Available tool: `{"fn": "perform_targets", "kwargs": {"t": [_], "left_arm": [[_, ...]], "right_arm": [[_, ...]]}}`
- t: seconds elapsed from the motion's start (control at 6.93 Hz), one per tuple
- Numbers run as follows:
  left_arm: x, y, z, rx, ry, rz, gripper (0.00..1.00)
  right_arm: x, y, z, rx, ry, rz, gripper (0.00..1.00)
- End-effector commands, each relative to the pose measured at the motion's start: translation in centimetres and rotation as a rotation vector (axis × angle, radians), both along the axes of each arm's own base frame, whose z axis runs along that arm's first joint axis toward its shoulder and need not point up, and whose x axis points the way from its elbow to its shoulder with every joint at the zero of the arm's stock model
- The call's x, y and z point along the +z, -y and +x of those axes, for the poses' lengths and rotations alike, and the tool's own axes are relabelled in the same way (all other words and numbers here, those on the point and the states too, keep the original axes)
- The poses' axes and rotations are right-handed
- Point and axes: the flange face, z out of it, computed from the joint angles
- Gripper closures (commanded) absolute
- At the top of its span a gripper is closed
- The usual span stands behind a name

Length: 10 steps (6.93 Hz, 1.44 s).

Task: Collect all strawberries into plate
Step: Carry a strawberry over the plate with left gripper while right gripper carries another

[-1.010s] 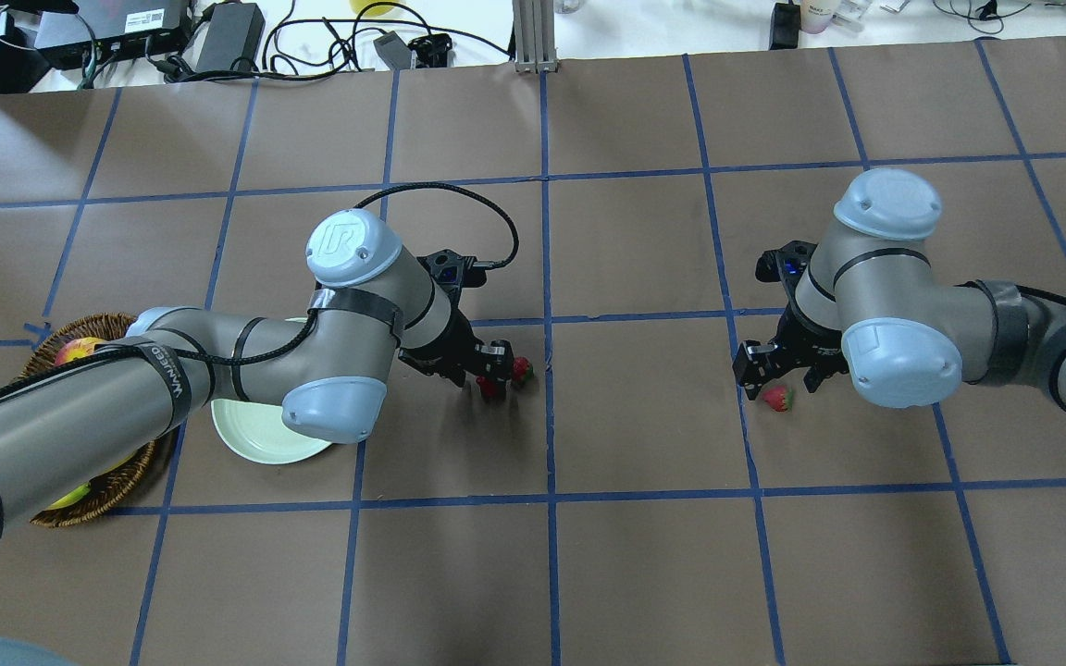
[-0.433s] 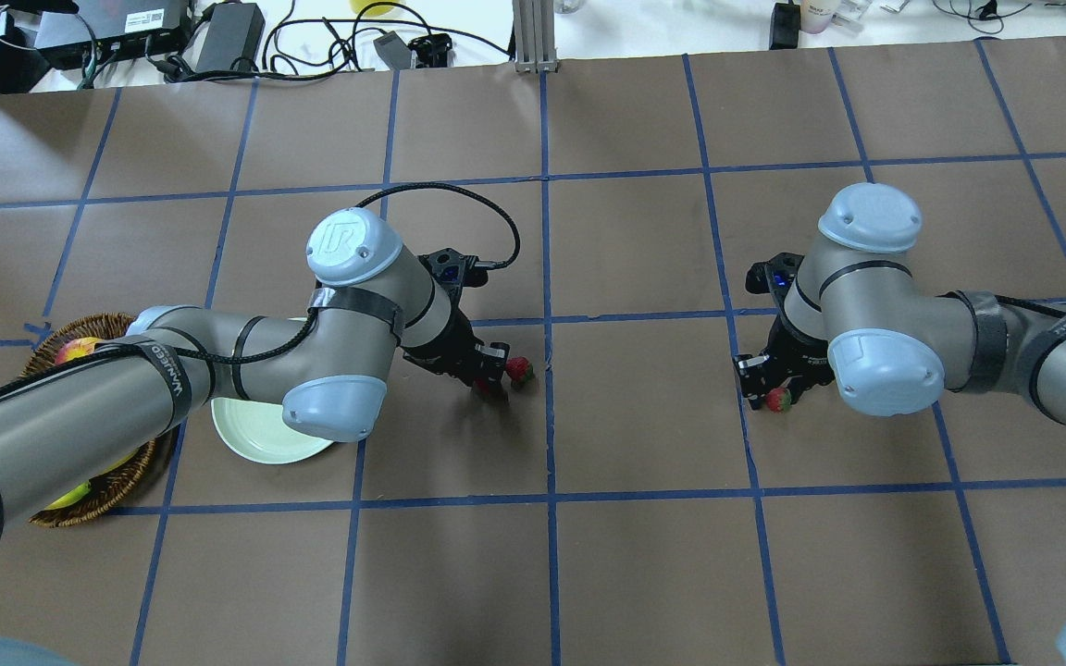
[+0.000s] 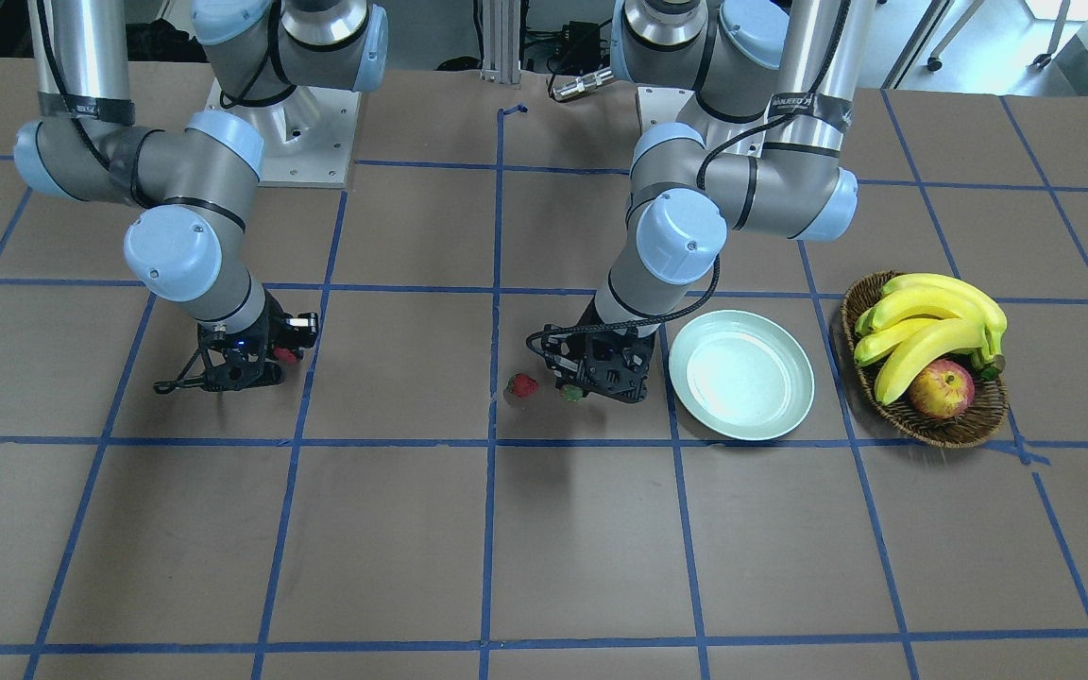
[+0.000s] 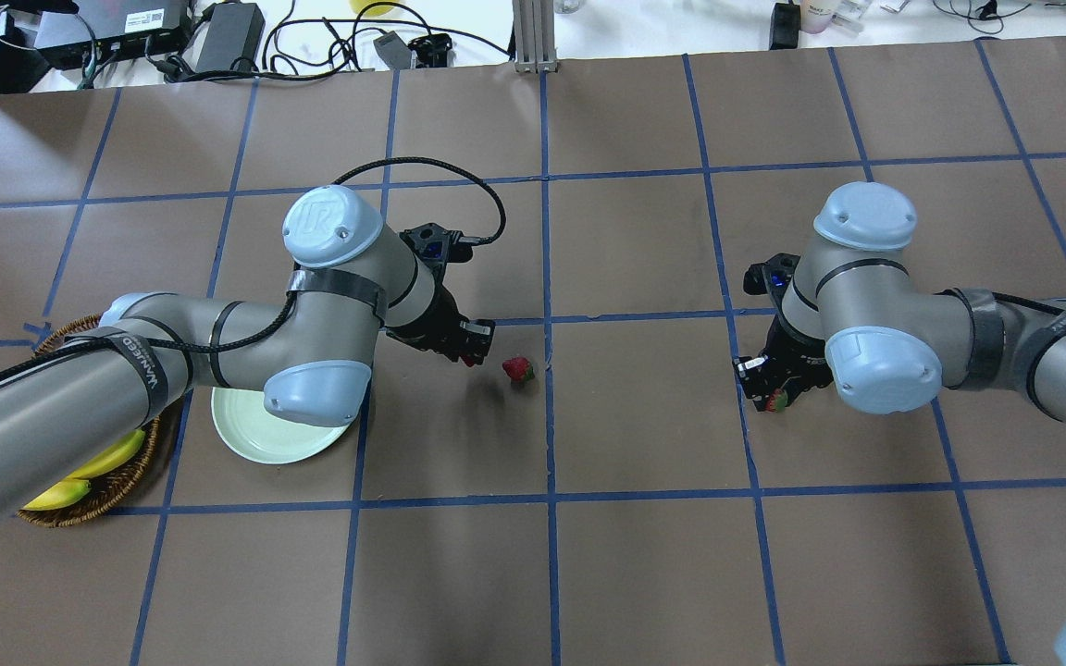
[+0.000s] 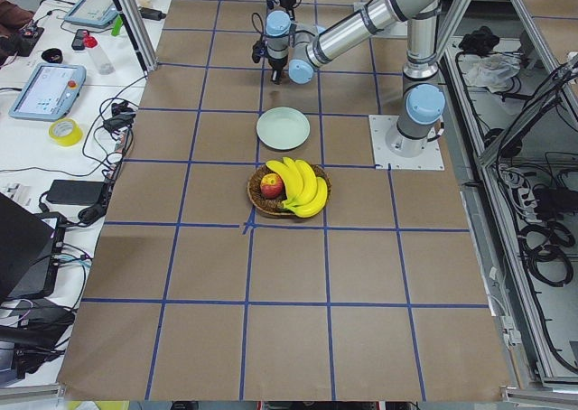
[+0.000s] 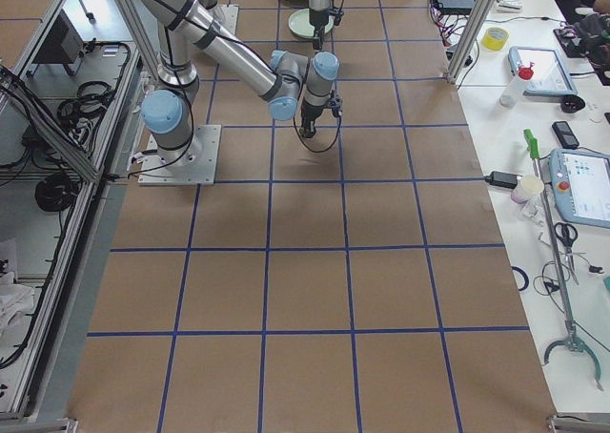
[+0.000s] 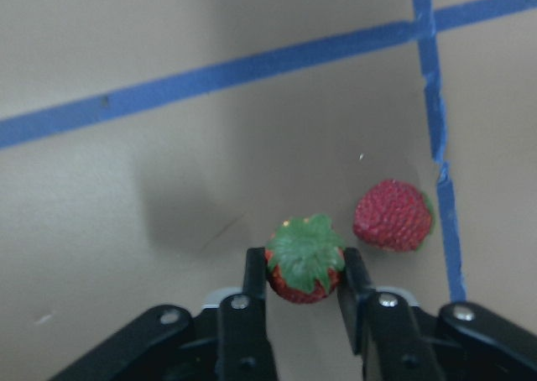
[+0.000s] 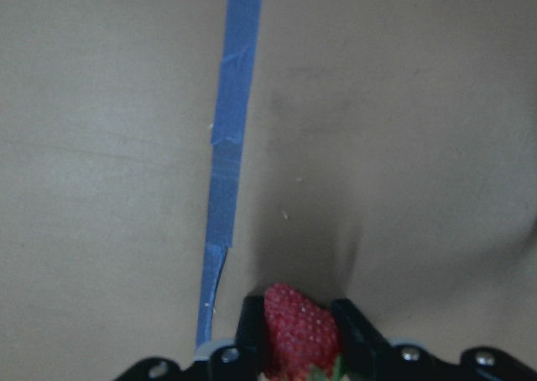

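Next, my right gripper releases its strawberry on the table point(image 3: 579, 409) between the loose strawberry and the plate. Its strawberry is now far from the plate.
My left gripper point(image 4: 475, 351) is shut on a strawberry point(image 7: 304, 259), green cap up, held just above the table right of the mint-green plate point(image 4: 260, 442). A second strawberry point(image 4: 518, 369) lies on the table just beyond it, and also shows in the left wrist view point(image 7: 393, 215) and the front view point(image 3: 522, 385). My right gripper point(image 4: 774, 396) is shut on the third strawberry point(image 8: 300, 320), far right of the plate. The plate point(image 3: 742, 416) holds nothing.
A brown wicker basket point(image 3: 926, 427) with bananas point(image 3: 922, 321) and a red-yellow apple point(image 3: 941, 389) stands next to the plate, on its side away from the strawberries. Blue tape lines grid the brown table. Cables and devices lie along the far edge.
My left gripper has drawn back toward the plate with one strawberry, leaving the other on the table. My right gripper has come down over its strawberry and shut on it.
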Motion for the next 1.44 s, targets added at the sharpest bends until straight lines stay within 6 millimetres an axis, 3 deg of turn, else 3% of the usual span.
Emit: {"fn": "perform_targets", "kwargs": {"t": [0.0,0.14,0.43,0.72,0.87,1.01,1.15,1.3], "left_arm": [[2.4,2.5,8.8,0.096,0.057,-0.014,1.0],[3.4,2.8,12.0,0.103,0.11,0.002,1.0],[3.5,2.6,16.0,0.092,0.21,0.022,1.0],[2.8,1.7,20.2,0.082,0.205,0.077,1.0],[1.2,0.4,20.9,0.064,0.192,0.11,1.0],[0.9,0.4,21.7,0.039,0.192,0.109,1.0],[0.6,0.2,21.9,0.041,0.193,0.118,0.95],[0.5,0.2,22.0,0.041,0.192,0.12,0.63]], "right_arm": [[2.7,2.1,2.3,-0.016,0.001,-0.038,0.85],[4.6,3.5,6.2,-0.064,-0.004,-0.061,0.84],[5.9,6.2,13.0,-0.153,0.077,-0.063,0.83],[7.7,7.3,22.8,-0.222,0.153,-0.075,0.82],[7.9,7.4,26.9,-0.222,0.157,-0.084,0.81],[7.7,7.5,29.8,-0.214,0.178,-0.084,0.8],[6.8,6.8,31.8,-0.201,0.205,-0.06,0.79],[6.2,5.9,33.5,-0.19,0.211,-0.068,0.71]]}}
